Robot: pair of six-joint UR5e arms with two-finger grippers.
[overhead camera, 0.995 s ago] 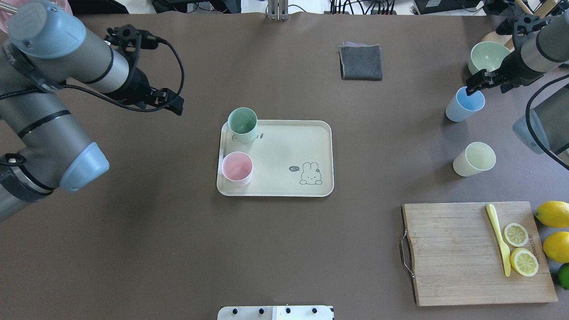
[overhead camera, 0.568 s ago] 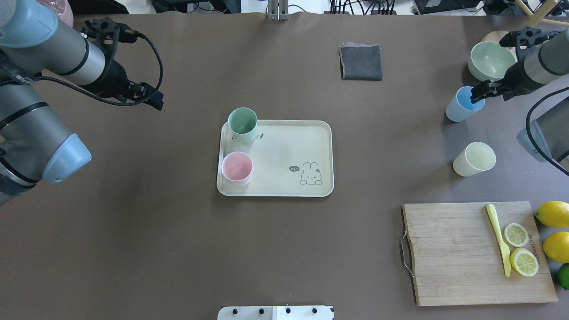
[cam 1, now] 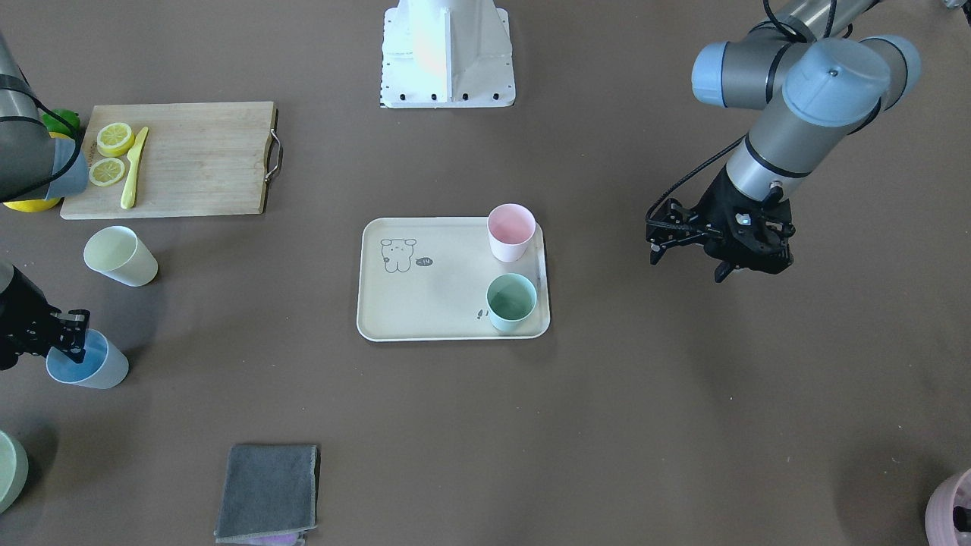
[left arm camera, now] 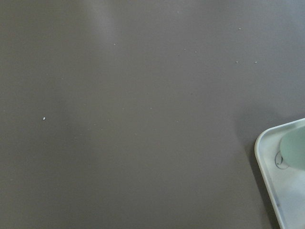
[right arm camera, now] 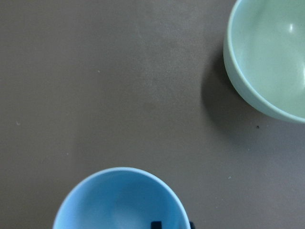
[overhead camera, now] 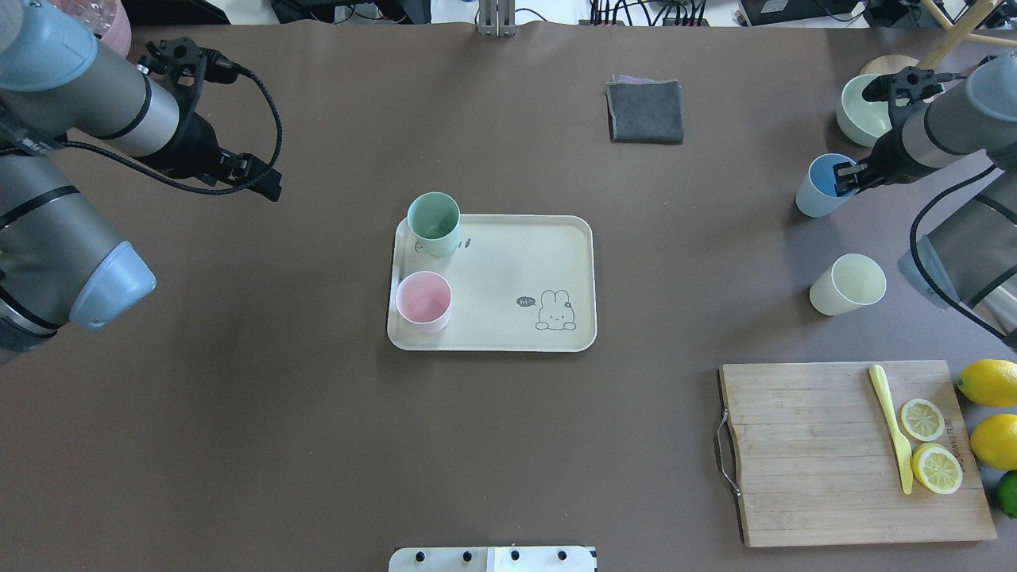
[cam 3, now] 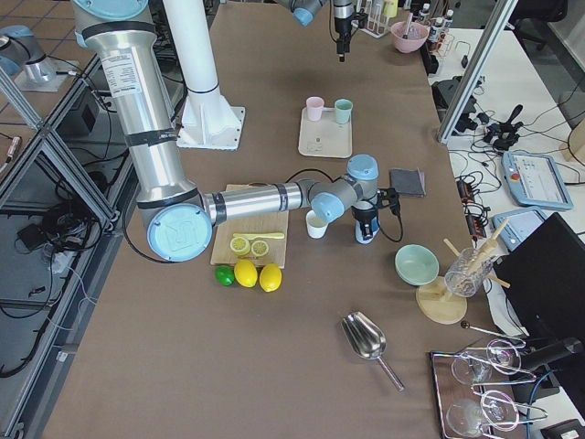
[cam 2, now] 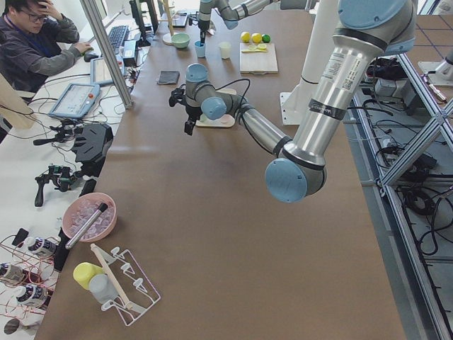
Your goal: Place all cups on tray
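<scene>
Next, my right gripper lets go of the blue cup in the cream tray's corner [cam 1: 389, 318] nearest the grey cloth.
The cream tray [overhead camera: 508, 270] lies mid-table; it also shows in the front view [cam 1: 440, 303]. A green cup [overhead camera: 433, 223] and a pink cup [overhead camera: 423, 300] stand upright on the tray's left side. A blue cup [overhead camera: 822, 187] stands on the table at the far right. My right gripper [overhead camera: 842, 181] is closing on its rim, one finger inside and one outside, as the right wrist view [right arm camera: 172, 225] shows. A pale yellow cup [overhead camera: 848, 284] stands free nearer the robot. My left gripper [overhead camera: 268, 187] is open and empty, hovering left of the tray.
A green bowl [overhead camera: 866, 107] sits just behind the blue cup. A grey cloth [overhead camera: 645, 111] lies at the back. A wooden cutting board [overhead camera: 818, 469] with a yellow knife and lemon slices lies front right, with lemons [overhead camera: 989, 381] beside it.
My left arm has drawn back to the left, away from the tray. My right gripper has moved in and down onto the blue cup's rim.
</scene>
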